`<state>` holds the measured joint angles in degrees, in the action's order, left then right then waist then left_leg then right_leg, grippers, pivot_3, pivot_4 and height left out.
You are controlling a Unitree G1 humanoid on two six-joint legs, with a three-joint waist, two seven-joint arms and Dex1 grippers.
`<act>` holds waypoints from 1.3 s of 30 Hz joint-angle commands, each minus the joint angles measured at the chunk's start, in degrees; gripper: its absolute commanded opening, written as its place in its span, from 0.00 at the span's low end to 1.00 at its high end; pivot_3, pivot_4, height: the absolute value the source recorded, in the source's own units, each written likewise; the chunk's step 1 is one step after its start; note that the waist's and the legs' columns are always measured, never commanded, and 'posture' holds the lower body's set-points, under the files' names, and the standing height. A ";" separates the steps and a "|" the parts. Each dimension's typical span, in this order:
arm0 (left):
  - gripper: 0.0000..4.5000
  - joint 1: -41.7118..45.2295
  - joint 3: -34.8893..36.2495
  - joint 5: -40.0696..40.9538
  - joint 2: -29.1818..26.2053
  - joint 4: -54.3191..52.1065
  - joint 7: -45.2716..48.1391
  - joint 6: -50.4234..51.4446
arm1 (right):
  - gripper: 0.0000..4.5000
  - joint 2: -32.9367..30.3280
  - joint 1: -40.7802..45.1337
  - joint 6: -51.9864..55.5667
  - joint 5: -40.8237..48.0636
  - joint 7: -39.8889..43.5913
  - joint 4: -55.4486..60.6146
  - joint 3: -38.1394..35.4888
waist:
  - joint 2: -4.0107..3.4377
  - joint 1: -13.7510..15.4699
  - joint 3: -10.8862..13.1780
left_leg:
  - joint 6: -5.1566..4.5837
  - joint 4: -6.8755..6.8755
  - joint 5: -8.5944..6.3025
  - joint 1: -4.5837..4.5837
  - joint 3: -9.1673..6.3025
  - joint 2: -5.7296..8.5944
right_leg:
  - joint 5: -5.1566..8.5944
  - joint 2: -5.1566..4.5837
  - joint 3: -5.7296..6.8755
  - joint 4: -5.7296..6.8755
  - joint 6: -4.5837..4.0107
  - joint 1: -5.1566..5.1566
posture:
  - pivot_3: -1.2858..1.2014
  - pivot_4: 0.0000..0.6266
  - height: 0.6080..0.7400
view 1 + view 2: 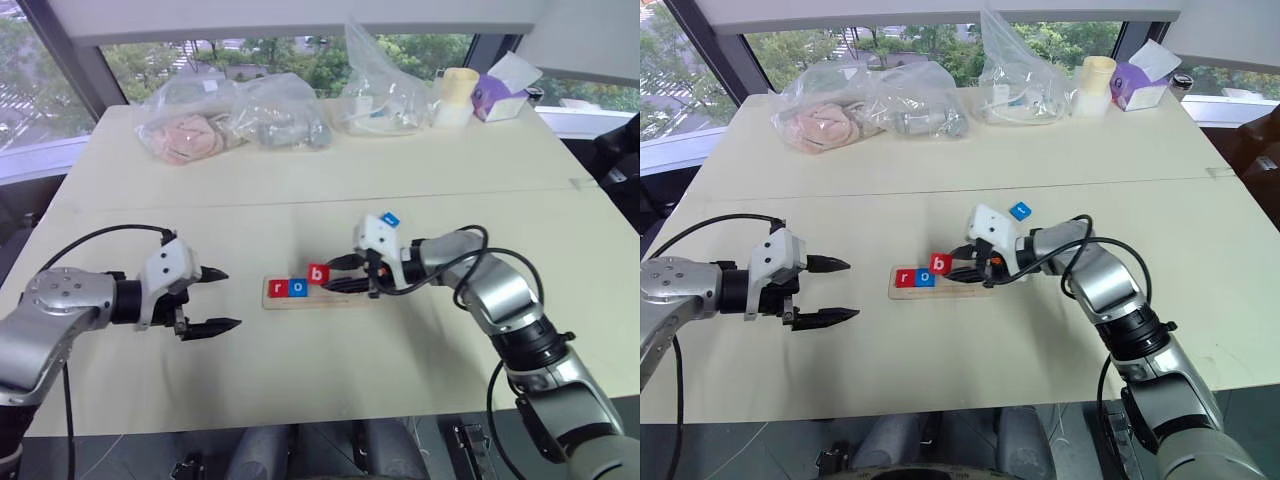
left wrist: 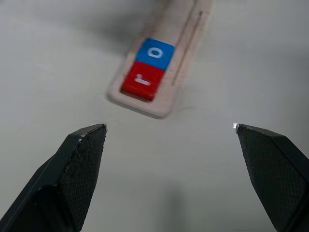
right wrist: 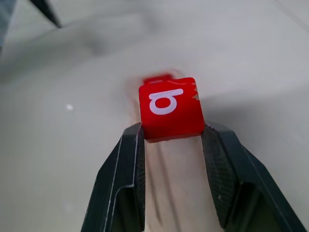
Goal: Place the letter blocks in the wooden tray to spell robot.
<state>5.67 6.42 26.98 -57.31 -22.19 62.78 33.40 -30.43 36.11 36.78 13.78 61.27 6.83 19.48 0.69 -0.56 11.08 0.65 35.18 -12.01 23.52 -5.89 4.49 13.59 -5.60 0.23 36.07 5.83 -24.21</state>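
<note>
I will release the red "b" block from my right gripper in the wooden tray (image 1: 318,287) against the blue "o" block.
The wooden tray (image 1: 345,297) lies mid-table. A red "r" block (image 1: 277,288) and a blue "o" block (image 1: 298,288) sit side by side at its left end. My right gripper (image 1: 332,274) is shut on a red "b" block (image 3: 170,108), holding it slightly raised and tilted just right of the "o", over the tray. A blue letter block (image 1: 390,218) lies on the table behind the right hand. My left gripper (image 1: 216,298) hovers open left of the tray, nothing between its fingers (image 2: 84,145), and looks at the tray's left end (image 2: 159,110).
Clear plastic bags (image 1: 230,125) with items line the table's far side, beside a pale cup (image 1: 457,97) and a purple tissue box (image 1: 497,97). Bare tabletop (image 1: 300,380) stretches toward the near edge.
</note>
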 commanded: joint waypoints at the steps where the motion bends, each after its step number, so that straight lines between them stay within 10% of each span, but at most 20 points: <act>1: 1.00 -0.51 1.61 0.49 0.22 -0.93 -0.84 -0.12 | 0.24 0.46 2.68 -1.00 -3.08 -0.91 -1.51 2.54 | 0.00 -0.08 0.00 | 0.02 0.01 -0.01 0.01 0.05 0.00 | 0.00 -0.01 -0.01 -0.01 0.00 -0.02 | 0.52 0.24 1.00; 28: 1.00 -1.78 0.40 -0.30 1.99 -1.26 -4.13 -0.57 | 0.24 2.67 2.92 -6.96 -9.67 -0.44 -8.26 6.39 | 0.00 -0.23 0.00 | 0.07 0.00 0.02 0.00 0.06 -0.06 | -0.04 0.09 0.00 0.05 0.03 -0.09 | 0.52 0.24 1.00; 29: 1.00 -1.70 0.35 -0.31 2.01 -1.20 -4.17 -0.60 | 0.48 2.74 2.95 -7.07 -9.75 -0.44 -8.39 6.42 | 0.00 -0.24 0.00 | 0.07 0.00 0.02 0.00 0.06 -0.06 | -0.04 0.09 0.00 0.05 0.03 -0.09 | 0.52 0.24 1.00; 33: 1.00 -1.13 0.01 -0.28 2.29 -1.14 -4.66 -0.51 | 0.93 2.85 3.73 -9.73 -11.35 -1.01 -9.65 6.34 | 0.00 -0.24 0.00 | 0.08 0.01 0.02 0.00 0.07 -0.06 | -0.04 0.09 0.00 0.06 0.03 -0.09 | 0.52 0.24 1.00; 39: 1.00 -0.73 -0.17 -0.51 2.71 -1.00 -5.08 -0.35 | 0.99 3.46 6.19 -11.63 -9.70 -2.23 -10.46 1.64 | 0.01 -0.28 0.00 | 0.10 0.01 0.04 0.00 0.07 -0.06 | -0.05 0.10 0.00 0.06 0.04 -0.09 | 0.52 0.24 1.00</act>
<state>4.35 5.73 26.65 -54.64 -22.55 58.03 33.32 -27.31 40.13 25.83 2.80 59.93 -4.56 24.35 0.69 -0.84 11.08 0.75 35.18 -11.97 23.52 -5.83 4.43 13.54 -5.49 0.23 36.14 5.86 -24.30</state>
